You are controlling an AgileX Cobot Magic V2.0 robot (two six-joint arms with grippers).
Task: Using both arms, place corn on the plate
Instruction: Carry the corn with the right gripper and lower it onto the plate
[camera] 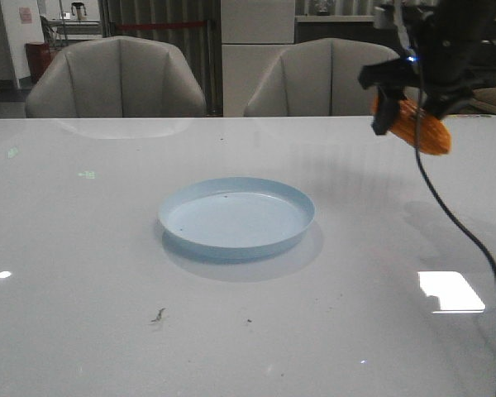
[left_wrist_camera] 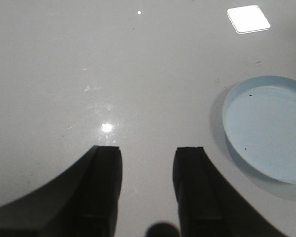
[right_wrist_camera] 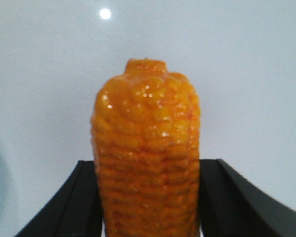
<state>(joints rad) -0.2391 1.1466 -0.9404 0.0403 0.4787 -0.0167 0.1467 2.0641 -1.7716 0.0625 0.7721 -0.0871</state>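
The orange corn, still held high above the table, will be released by my right gripper near the middle of the empty pale-blue plate (camera: 255, 207).
The pale-blue plate (camera: 236, 217) lies empty in the middle of the white table; it also shows in the left wrist view (left_wrist_camera: 269, 127). My right gripper (camera: 413, 120) is shut on the orange corn (camera: 426, 128) and holds it in the air at the far right, well above the table and to the right of the plate. In the right wrist view the corn (right_wrist_camera: 147, 158) fills the gap between the fingers of the right gripper (right_wrist_camera: 147, 197), its end pointing away. My left gripper (left_wrist_camera: 147, 153) is open and empty above bare table beside the plate; it is out of the front view.
Two grey chairs (camera: 116, 78) stand behind the table's far edge. The right arm's black cable (camera: 463, 231) hangs down at the right side. A bright light patch (camera: 450, 291) and small dark specks (camera: 159, 315) lie on the table (camera: 83, 273) near the front.
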